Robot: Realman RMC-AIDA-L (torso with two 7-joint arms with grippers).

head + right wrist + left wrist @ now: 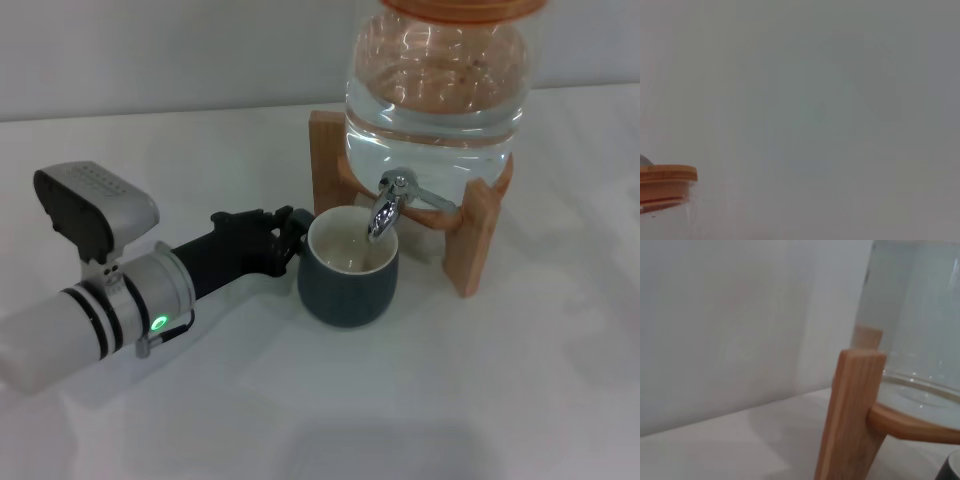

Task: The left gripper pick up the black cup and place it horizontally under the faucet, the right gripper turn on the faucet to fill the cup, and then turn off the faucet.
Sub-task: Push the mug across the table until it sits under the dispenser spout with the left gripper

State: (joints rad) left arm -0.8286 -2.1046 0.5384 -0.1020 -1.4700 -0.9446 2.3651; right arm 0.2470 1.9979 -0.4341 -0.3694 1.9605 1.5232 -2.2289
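Observation:
Next, my left gripper sets the black cup down on the white table (pixel 381 332) just in front of the wooden stand.
The black cup (pixel 347 285) stands upright on the white table, its cream inside open directly below the spout of the chrome faucet (pixel 385 208). My left gripper (pixel 293 235), a black claw on the silver-grey arm, reaches in from the left and is shut on the cup's left side, where the handle is hidden behind the fingers. A sliver of the cup's rim shows in the left wrist view (pixel 952 470). The faucet's lever sits on top of the tap. My right gripper is out of view.
The clear water jar (pixel 435 90) rests on a wooden stand (pixel 470 240) behind the cup. The stand (pixel 850 415) and the jar (pixel 920 340) fill the right part of the left wrist view. The jar's orange lid (pixel 665 175) shows in the right wrist view. A white wall is behind.

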